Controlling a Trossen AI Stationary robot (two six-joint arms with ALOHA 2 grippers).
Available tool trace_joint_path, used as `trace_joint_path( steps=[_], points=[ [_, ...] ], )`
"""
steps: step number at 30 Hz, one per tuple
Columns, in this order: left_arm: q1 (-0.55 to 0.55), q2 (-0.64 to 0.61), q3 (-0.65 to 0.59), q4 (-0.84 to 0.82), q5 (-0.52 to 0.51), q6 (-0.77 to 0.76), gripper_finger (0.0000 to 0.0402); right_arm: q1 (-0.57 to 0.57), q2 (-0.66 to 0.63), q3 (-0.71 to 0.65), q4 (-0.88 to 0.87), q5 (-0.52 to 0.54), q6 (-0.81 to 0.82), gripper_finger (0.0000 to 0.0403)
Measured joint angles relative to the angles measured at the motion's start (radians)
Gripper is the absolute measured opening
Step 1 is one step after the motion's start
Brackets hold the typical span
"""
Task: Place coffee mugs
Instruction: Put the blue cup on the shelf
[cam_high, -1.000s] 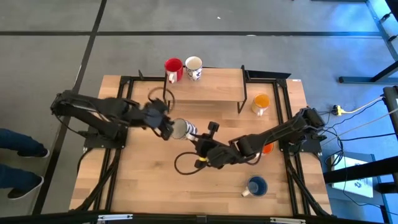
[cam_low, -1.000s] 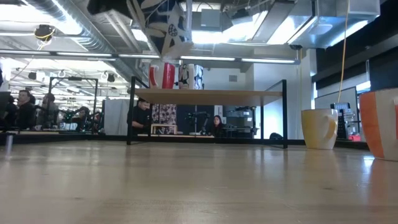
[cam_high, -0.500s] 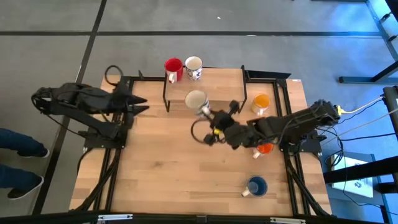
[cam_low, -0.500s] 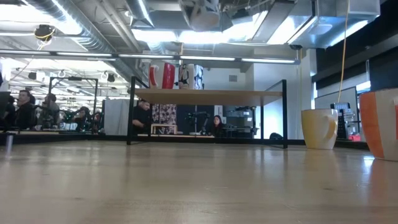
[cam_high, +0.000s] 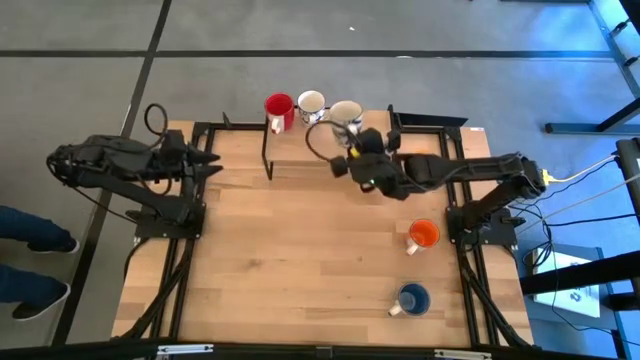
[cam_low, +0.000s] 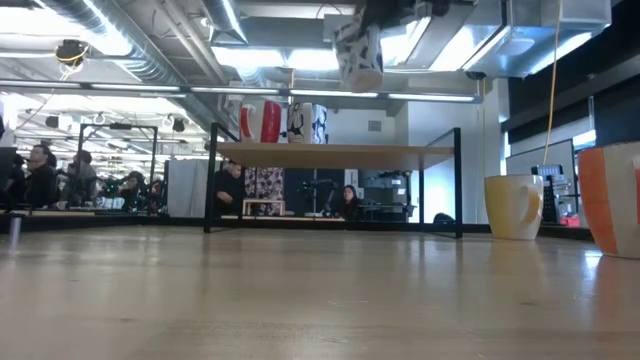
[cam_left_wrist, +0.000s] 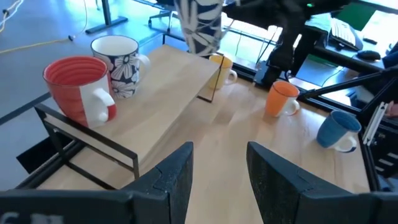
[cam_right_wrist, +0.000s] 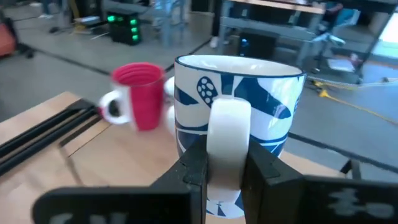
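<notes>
My right gripper is to put the patterned mug on the shelf (cam_high: 339, 115) next to the other patterned white mug, opposite the red mug. The held mug is still high above the shelf, so it's too early to let go.
My right gripper (cam_high: 354, 132) (cam_right_wrist: 227, 165) is shut on a white mug with blue patterning (cam_high: 346, 112) (cam_low: 358, 55), held in the air over the far edge of the wooden shelf (cam_high: 300, 145). On that shelf stand the red mug (cam_high: 278, 108) (cam_right_wrist: 140, 93) and the other patterned white mug (cam_high: 311, 105) (cam_left_wrist: 118, 62). The orange-red mug (cam_high: 424, 235) and the blue mug (cam_high: 411, 298) stand on the table's right side. The yellow-orange mug (cam_left_wrist: 221, 67) (cam_low: 515, 207) stands right of the shelf. My left gripper (cam_high: 210, 162) (cam_left_wrist: 217, 174) is open near the left edge. My right gripper pinches the patterned mug's white handle (cam_right_wrist: 227, 134) between its two fingers (cam_right_wrist: 193, 165), one on each side of the handle. The fingers come about level, slanting from the table's right and near side. The mug is upright and lifted clear above the shelf.
The shelf stands on black metal legs (cam_low: 211, 180) at the table's far edge, with bare wood on its near and right parts. The table's middle and near left (cam_high: 260, 270) are bare wood. People sit in the room beyond the table (cam_low: 225, 185).
My right gripper has carried the patterned mug from the table's middle toward the far edge and up over the shelf, beside the other white mug. My left gripper, which was at the mug a second ago, has drawn back to the table's left edge.
</notes>
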Motion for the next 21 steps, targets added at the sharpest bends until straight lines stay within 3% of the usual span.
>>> trace_joint_path(
  steps=[13,21],
  points=[
    [0.000,-0.011,0.000,0.003,-0.006,0.032,0.0144,-0.206,0.126,-0.002,0.105,-0.043,0.074,0.0039],
    [0.000,-0.010,0.000,0.012,-0.060,0.064,0.0144,-0.259,0.130,-0.200,0.420,-0.090,-0.024,0.0039]
  ],
)
